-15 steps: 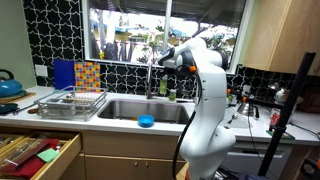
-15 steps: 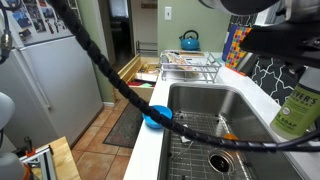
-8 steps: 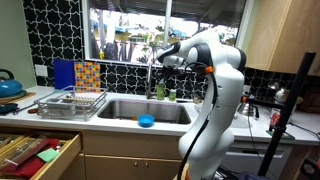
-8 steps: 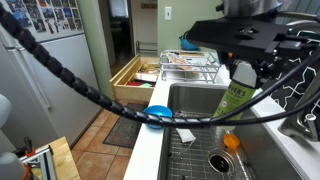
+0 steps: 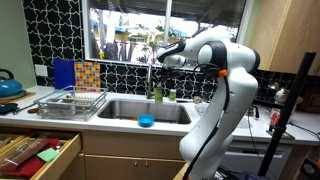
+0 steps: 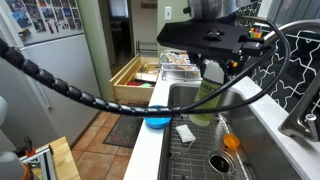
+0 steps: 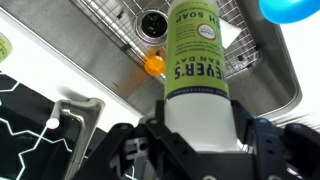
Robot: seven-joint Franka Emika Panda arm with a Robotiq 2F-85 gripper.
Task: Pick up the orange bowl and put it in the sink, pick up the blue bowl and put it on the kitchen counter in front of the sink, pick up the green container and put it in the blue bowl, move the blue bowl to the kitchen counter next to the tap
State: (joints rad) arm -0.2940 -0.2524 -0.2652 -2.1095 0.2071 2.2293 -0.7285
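Next, my gripper releases the green container so it stands in the middle of the blue bowl [image 5: 146,121] [image 7: 287,7] at the front edge of the sink.
My gripper [image 7: 198,125] is shut on the green container [image 7: 197,60], a green soap bottle with a white top, and holds it above the sink [image 7: 80,50]. In an exterior view the bottle [image 6: 205,100] hangs below the gripper [image 6: 210,65], over the sink's near side. The blue bowl [image 6: 158,118] sits on the counter edge in front of the sink; it also shows in the wrist view [image 7: 290,8] and in an exterior view [image 5: 146,122]. The small orange bowl [image 7: 153,65] lies in the sink near the drain [image 7: 152,22]; it also shows in an exterior view [image 6: 231,141].
The tap [image 7: 70,110] stands at the sink's back. A wire dish rack [image 5: 70,100] and a blue kettle [image 5: 8,85] sit beside the sink. A drawer [image 5: 35,152] is open below the counter. Another bottle stands behind the sink.
The arm has carried the green container from beside the tap across the sink toward the front counter and the blue bowl. The bowls have not moved.
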